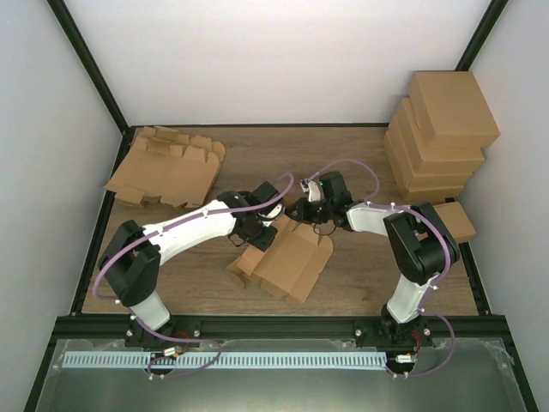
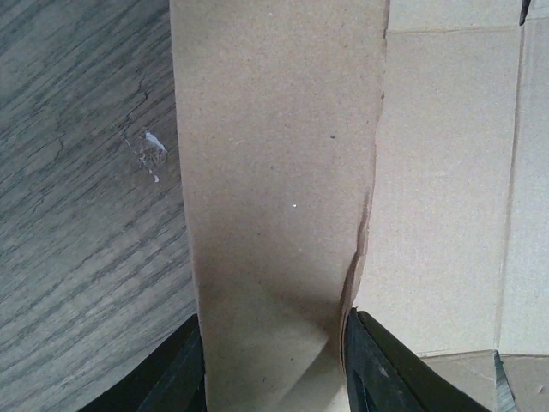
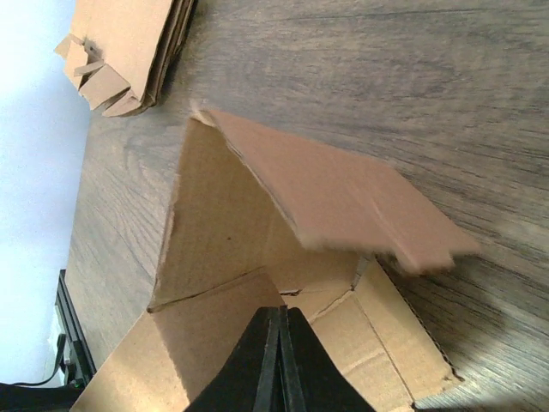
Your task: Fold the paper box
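Note:
The raised flap slants away beyond the right gripper's shut fingers, so the robot's right gripper needs to open, pinch the flap's near edge (image 3: pixel 298 235) and bend it toward the box.
The brown paper box (image 1: pixel 292 257) lies partly folded in the middle of the table, with its flaps open. My left gripper (image 1: pixel 262 225) is at the box's far left corner. In the left wrist view, the left gripper (image 2: pixel 274 348) is shut across a tall flap (image 2: pixel 274 172), which buckles between the two fingers (image 2: pixel 382 369). My right gripper (image 1: pixel 307 211) is at the box's far edge. In the right wrist view, the right gripper (image 3: pixel 279 316) has its jaws pressed together, tip against an inner panel (image 3: pixel 219 223). A raised flap (image 3: pixel 343 202) hangs just beyond it.
A pile of flat box blanks (image 1: pixel 167 167) lies at the back left and also shows in the right wrist view (image 3: pixel 129 43). A stack of finished boxes (image 1: pixel 442 129) stands at the back right. A small box (image 1: pixel 456 221) sits beside the right arm.

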Robot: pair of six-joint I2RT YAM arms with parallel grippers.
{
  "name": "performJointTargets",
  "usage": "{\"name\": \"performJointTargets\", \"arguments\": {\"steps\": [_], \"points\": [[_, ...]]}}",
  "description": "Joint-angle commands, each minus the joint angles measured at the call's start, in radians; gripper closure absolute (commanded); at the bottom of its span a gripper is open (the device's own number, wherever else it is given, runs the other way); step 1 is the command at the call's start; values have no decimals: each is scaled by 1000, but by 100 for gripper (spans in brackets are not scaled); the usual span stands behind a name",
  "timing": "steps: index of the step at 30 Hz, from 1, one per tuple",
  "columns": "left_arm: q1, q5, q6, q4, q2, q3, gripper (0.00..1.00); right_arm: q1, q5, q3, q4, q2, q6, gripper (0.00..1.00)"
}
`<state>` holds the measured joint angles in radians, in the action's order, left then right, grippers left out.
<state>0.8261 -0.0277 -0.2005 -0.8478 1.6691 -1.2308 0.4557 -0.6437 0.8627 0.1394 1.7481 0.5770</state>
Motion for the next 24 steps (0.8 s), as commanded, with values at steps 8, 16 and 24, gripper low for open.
{"name": "performJointTargets", "arguments": {"steps": [8, 16, 24], "points": [[39, 36, 0, 25, 41, -19, 59, 17, 112, -6, -98, -102, -96, 95], [39, 45, -2, 20, 40, -20, 59, 17, 290, -131, 29, -226, -288, 81], [38, 42, 3, 16, 31, -18, 59, 16, 363, -135, 137, -192, -373, 52]]}}
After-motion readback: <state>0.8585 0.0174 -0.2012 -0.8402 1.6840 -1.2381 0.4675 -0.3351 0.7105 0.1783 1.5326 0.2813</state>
